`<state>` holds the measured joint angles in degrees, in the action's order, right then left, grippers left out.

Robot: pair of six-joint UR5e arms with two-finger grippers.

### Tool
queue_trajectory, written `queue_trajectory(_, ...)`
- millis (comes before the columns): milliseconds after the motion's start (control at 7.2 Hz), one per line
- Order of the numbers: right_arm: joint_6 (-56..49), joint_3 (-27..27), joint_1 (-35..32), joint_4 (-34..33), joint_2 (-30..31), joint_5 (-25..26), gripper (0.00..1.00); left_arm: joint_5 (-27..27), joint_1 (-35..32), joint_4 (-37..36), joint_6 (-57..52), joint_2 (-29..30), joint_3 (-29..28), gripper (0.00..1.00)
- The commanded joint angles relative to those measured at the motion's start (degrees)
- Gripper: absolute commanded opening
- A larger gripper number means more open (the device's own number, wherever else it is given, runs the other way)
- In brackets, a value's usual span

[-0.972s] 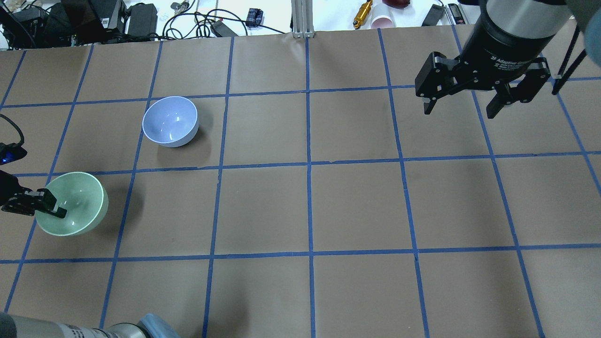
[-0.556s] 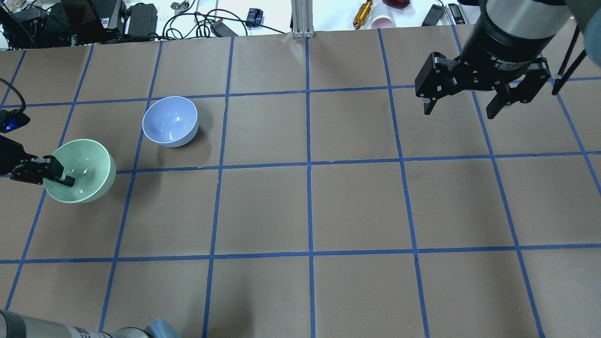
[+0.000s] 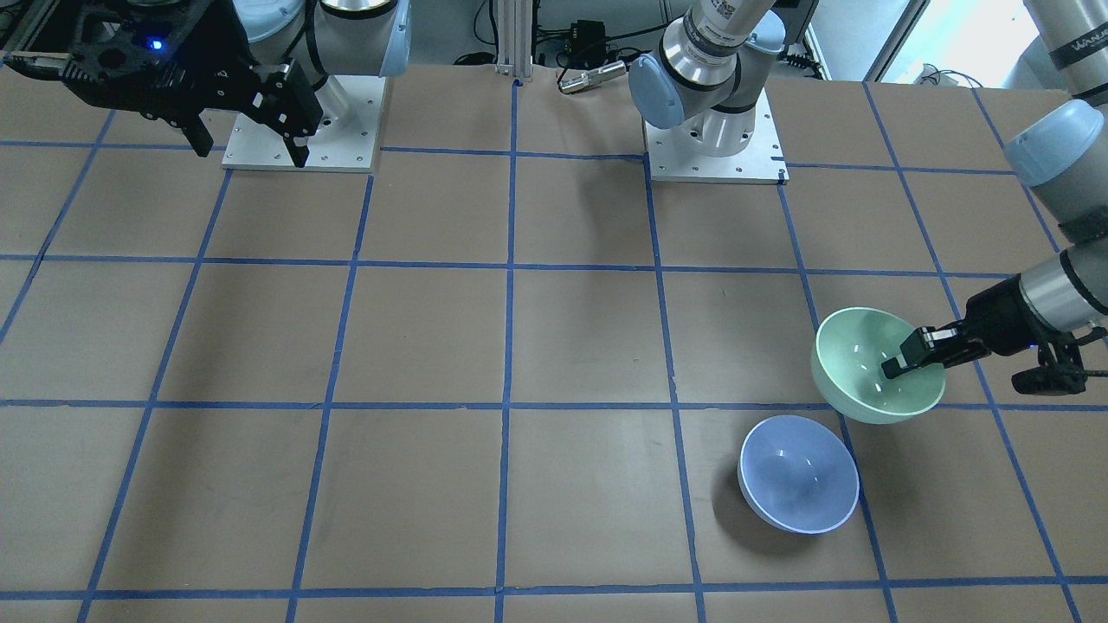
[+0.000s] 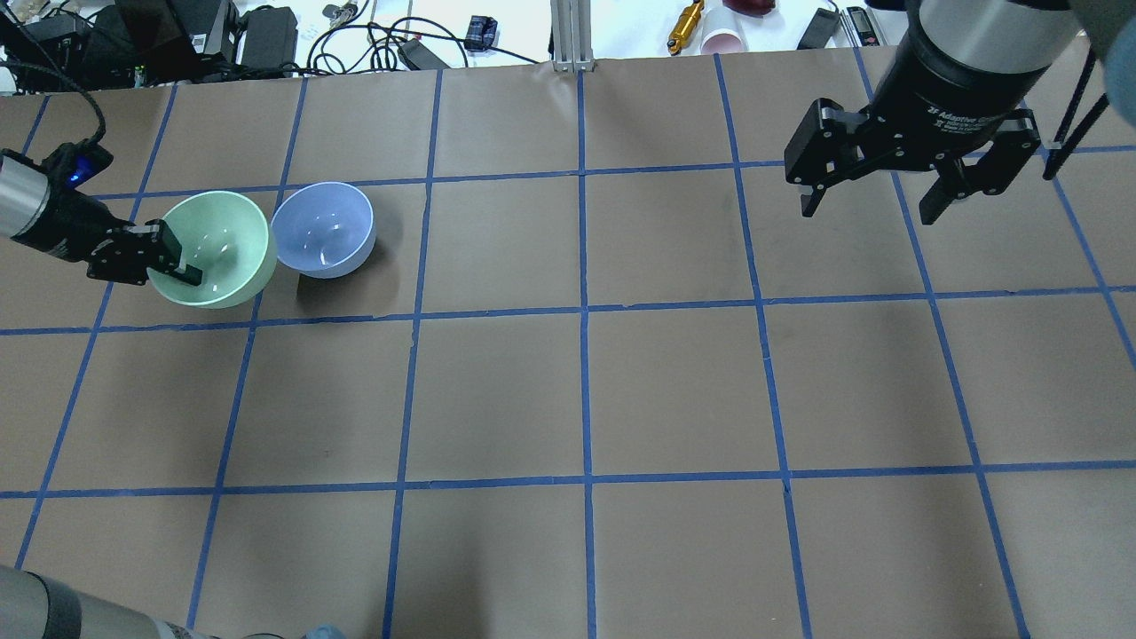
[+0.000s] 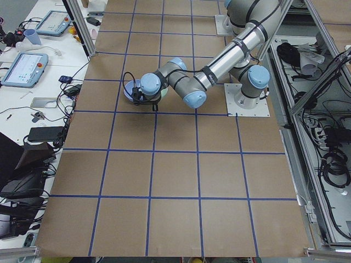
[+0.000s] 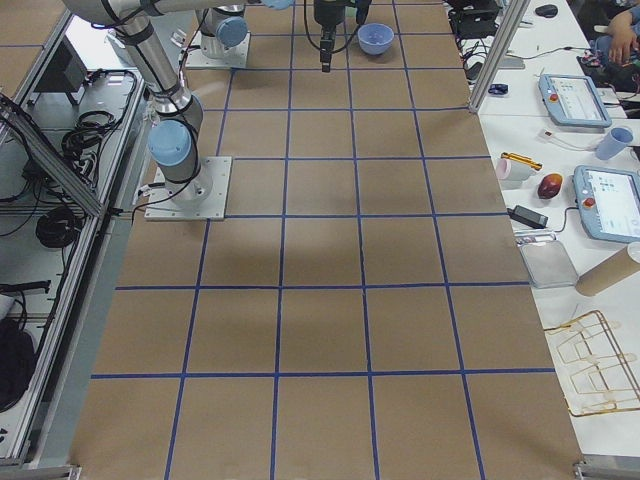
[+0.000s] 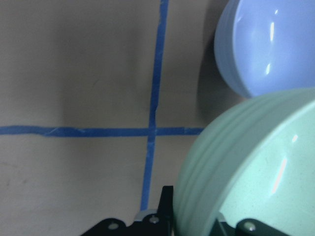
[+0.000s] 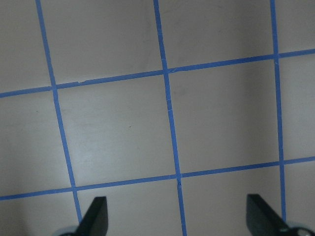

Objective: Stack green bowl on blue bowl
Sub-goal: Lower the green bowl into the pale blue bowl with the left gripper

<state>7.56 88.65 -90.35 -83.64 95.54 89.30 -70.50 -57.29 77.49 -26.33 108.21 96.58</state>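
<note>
Next, my left gripper releases the green bowl inside the hollow of the blue bowl (image 3: 805,472) (image 7: 291,35), so that it sits nested within the blue bowl's rim.
The green bowl (image 4: 222,244) hangs above the table, pinched at its rim by my left gripper (image 4: 169,263), one finger inside and one outside. Its far edge is right beside the blue bowl (image 4: 324,229), which stands upright on the table. In the front-facing view the green bowl (image 3: 853,359) is held by the left gripper (image 3: 905,359) up and right of the blue bowl (image 3: 798,484). The left wrist view shows the green bowl (image 7: 256,167) close by, with the blue bowl (image 7: 270,44) beyond it. My right gripper (image 4: 868,211) is open and empty, high over the far right.
The table is brown paper with a blue tape grid (image 4: 583,311). Cables, power bricks and small tools (image 4: 266,35) lie beyond the far edge. The arm bases (image 3: 714,147) stand at the robot's side.
My left gripper has carried the green bowl away from the robot and to the right, from the near left square to right beside the blue bowl. The right arm has not moved.
</note>
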Motion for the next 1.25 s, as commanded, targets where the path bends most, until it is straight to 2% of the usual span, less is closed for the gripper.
queue_trajectory(0,0.00,0.03,0.00,-0.03,0.00,0.00,1.00,0.19,-5.70,-0.14,8.54,3.39,-4.80,0.00)
queue_trajectory(417,0.00,0.03,0.00,0.06,0.00,0.00,1.00,0.02,-7.04,-1.37,9.72,7.70,-9.12,0.00)
queue_trajectory(1111,0.00,0.03,0.00,-0.03,0.00,0.00,1.00,-0.07,-7.92,-5.14,10.95,10.17,-9.31,0.00)
